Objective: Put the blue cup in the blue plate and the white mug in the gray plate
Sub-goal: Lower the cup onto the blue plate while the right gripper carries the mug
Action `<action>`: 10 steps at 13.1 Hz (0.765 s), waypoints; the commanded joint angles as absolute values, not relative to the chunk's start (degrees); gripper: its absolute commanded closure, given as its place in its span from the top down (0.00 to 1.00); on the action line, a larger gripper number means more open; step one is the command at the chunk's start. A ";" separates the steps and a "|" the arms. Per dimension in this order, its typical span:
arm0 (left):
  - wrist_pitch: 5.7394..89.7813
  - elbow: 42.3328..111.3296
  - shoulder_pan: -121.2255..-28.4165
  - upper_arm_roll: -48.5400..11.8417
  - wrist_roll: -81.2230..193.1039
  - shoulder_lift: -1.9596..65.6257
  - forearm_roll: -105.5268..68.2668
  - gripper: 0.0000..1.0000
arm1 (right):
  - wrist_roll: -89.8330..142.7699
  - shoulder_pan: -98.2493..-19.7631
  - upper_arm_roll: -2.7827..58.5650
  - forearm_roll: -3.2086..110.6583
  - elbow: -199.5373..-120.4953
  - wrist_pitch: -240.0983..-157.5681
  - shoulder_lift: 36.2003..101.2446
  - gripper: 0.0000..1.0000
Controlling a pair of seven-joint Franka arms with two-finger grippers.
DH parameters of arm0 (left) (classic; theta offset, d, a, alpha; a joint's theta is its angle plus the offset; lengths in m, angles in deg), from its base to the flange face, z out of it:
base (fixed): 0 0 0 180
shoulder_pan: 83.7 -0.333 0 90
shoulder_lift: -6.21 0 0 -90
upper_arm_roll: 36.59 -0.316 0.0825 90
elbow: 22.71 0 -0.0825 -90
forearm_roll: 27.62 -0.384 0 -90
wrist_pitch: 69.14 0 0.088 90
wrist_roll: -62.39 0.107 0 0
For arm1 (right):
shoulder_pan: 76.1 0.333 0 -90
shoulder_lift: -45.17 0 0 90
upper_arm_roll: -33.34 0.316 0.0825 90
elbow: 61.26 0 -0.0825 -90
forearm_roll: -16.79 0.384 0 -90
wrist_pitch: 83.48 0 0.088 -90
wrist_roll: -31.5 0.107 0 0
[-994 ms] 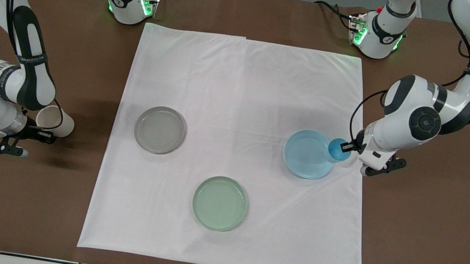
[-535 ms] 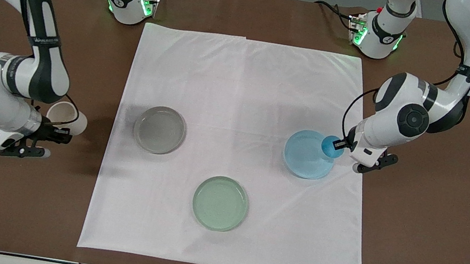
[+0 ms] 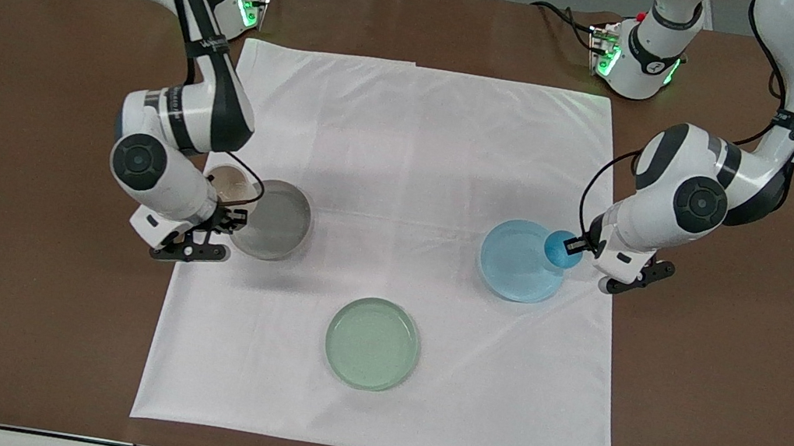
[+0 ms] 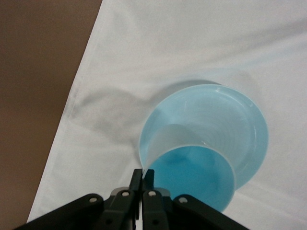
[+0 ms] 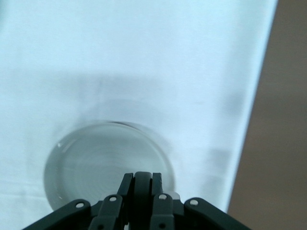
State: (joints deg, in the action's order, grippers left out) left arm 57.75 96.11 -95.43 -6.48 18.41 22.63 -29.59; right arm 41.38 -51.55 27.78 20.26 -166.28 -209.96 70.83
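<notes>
Next, I set the blue cup, now held over the blue plate's edge, down with my left gripper just off the blue plate's middle (image 3: 537, 249) (image 4: 180, 147), on the side toward the arm bases.
My left gripper (image 3: 575, 245) is shut on the rim of the blue cup (image 3: 561, 249) and holds it over the edge of the blue plate (image 3: 517, 263) toward the left arm's end. In the left wrist view its fingertips (image 4: 143, 176) pinch the cup's rim (image 4: 192, 179) above the plate (image 4: 249, 122). My right gripper (image 3: 233, 216) is shut on the black handle of the white mug (image 3: 229, 185) and holds it over the gray plate's (image 3: 278, 225) edge toward the right arm's end. The right wrist view shows the handle (image 5: 147, 184) between the fingers, with the gray plate (image 5: 96, 160) below.
A pale green plate (image 3: 372, 343) lies on the white cloth (image 3: 417, 139), nearer to the front camera than the other two plates. Brown tabletop (image 3: 3, 274) surrounds the cloth.
My right arm has carried the white mug from over the brown table onto the cloth, to the gray plate's edge. My left gripper moved the blue cup slightly farther over the blue plate.
</notes>
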 commanded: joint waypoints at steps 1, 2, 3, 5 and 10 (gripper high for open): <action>57.25 95.51 -95.47 -6.18 17.57 22.56 -29.29 0.00 | 45.28 -49.22 27.10 21.19 -166.90 -214.59 73.81 0.03; 57.25 95.33 -95.39 -6.18 17.57 22.91 -29.29 0.00 | 47.21 -48.17 27.10 21.19 -166.90 -215.31 74.43 0.03; 57.33 95.33 -95.21 -6.18 17.48 23.08 -29.29 0.00 | 48.10 -47.20 27.10 21.10 -166.82 -215.83 74.87 0.03; 57.86 95.51 -94.86 -6.09 17.22 24.13 -29.29 0.00 | 48.02 -47.10 27.10 21.10 -166.82 -217.42 75.93 0.03; 63.04 95.51 -92.75 -6.18 13.96 28.09 -29.38 0.01 | 48.11 -47.37 27.01 21.10 -166.73 -217.51 76.63 0.10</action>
State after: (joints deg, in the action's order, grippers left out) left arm 61.42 96.03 -92.85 -6.40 14.99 26.34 -29.59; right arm 47.44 -47.51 27.08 20.34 -166.49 -217.27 76.81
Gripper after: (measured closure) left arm 0.965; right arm 0.802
